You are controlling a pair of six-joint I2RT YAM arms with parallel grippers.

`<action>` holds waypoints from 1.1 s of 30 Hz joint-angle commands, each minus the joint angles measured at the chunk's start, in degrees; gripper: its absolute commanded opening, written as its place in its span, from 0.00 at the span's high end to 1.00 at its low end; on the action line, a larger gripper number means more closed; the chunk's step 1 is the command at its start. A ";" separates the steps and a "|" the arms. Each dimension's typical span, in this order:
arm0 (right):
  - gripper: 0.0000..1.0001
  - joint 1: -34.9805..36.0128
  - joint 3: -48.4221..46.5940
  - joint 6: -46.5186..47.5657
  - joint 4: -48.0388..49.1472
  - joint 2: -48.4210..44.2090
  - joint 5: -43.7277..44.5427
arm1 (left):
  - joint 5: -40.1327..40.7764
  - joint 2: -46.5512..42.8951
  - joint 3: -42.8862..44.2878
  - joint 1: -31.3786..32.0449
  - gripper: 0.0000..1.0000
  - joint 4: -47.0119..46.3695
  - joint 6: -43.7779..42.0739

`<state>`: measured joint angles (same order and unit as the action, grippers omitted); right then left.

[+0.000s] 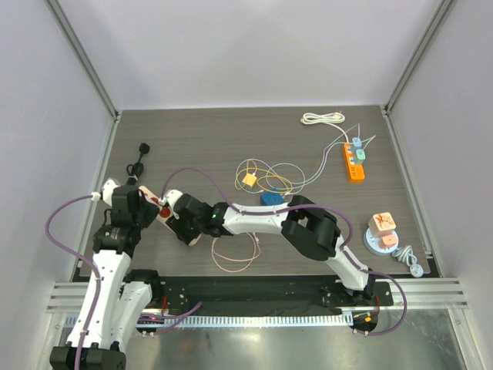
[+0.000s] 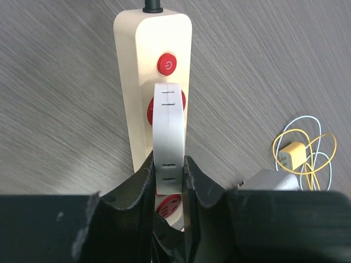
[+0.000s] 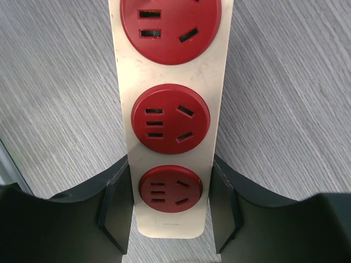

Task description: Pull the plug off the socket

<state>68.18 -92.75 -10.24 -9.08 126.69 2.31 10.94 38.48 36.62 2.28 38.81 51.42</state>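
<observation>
I should move my right gripper from the socket strip's loose end, far from the plug, to hold the socket strip closer to the plug (image 3: 170, 30) before my left gripper pulls.
A cream power strip (image 2: 131, 82) with red sockets and a red power button (image 2: 167, 64) lies at the table's left; in the top view (image 1: 163, 210) it sits between both grippers. A white plug (image 2: 168, 126) stands over the socket beside the button. My left gripper (image 2: 168, 178) is shut on the plug, one finger pressed on each side; it also shows in the top view (image 1: 145, 203). My right gripper (image 3: 171, 205) is shut on the strip's free end (image 3: 171, 118), pads against both long edges, and shows in the top view (image 1: 182, 220). Whether the plug's pins are seated is hidden.
A black plug (image 1: 141, 158) on the strip's cord lies behind the left arm. Yellow wire with a yellow charger (image 1: 249, 179), a blue block (image 1: 270, 199) and a pink cable loop (image 1: 235, 258) lie mid-table. An orange strip (image 1: 353, 162), white cable (image 1: 322, 119) and peach adapters (image 1: 382, 231) are right.
</observation>
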 commanded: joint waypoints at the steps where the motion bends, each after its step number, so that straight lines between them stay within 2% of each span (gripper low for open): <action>1: 0.99 -1.65 -0.58 -0.84 -10.69 6.63 10.96 | -6.10 -1.22 4.16 1.50 1.00 6.72 3.59; 4: 0.99 -1.56 -2.95 0.30 -14.38 7.95 14.82 | -6.72 0.45 5.91 1.50 1.00 9.60 4.13; 7: 0.99 -1.65 -3.23 1.10 -15.53 8.04 15.45 | -3.12 -0.15 7.24 1.50 1.00 11.46 1.60; 9: 0.99 -1.91 -3.05 1.19 -15.79 7.78 14.14 | -2.94 -1.99 7.06 1.50 1.00 10.07 -0.78; 12: 0.99 -2.79 -1.74 0.75 -15.36 6.03 7.64 | -5.75 -7.70 6.36 1.41 1.00 4.63 -2.99; 14: 0.99 -2.88 -0.33 0.92 -15.26 4.97 7.71 | -7.24 -9.12 6.53 1.41 1.00 2.86 -3.17; 20: 0.99 -2.88 2.22 3.20 -15.00 0.05 1.84 | -12.68 -4.56 3.38 1.49 1.00 0.49 -2.38; 22: 0.85 -2.88 3.27 3.91 -14.48 -1.09 -0.72 | -13.23 -3.59 2.49 1.41 1.00 -0.66 -2.72; 23: 0.74 -3.05 3.80 3.91 -13.60 -2.06 -1.59 | -12.44 -2.98 2.14 1.49 1.00 -0.66 -3.16; 26: 0.62 -3.76 5.73 3.48 -11.75 -3.81 -5.19 | -11.29 -0.60 2.14 1.41 1.00 0.04 -4.74; 27: 0.55 -4.80 6.26 3.30 -10.44 -4.26 -8.95 | -11.29 -0.34 1.88 1.49 1.00 -0.22 -5.18; 33: 0.31 -7.71 9.51 1.98 -5.87 -6.89 -19.87 | -10.94 -0.77 1.44 1.50 1.00 -1.28 -7.29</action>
<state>62.35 -85.45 -7.49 -13.52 121.32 -11.38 -0.03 38.63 37.78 3.66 40.56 47.81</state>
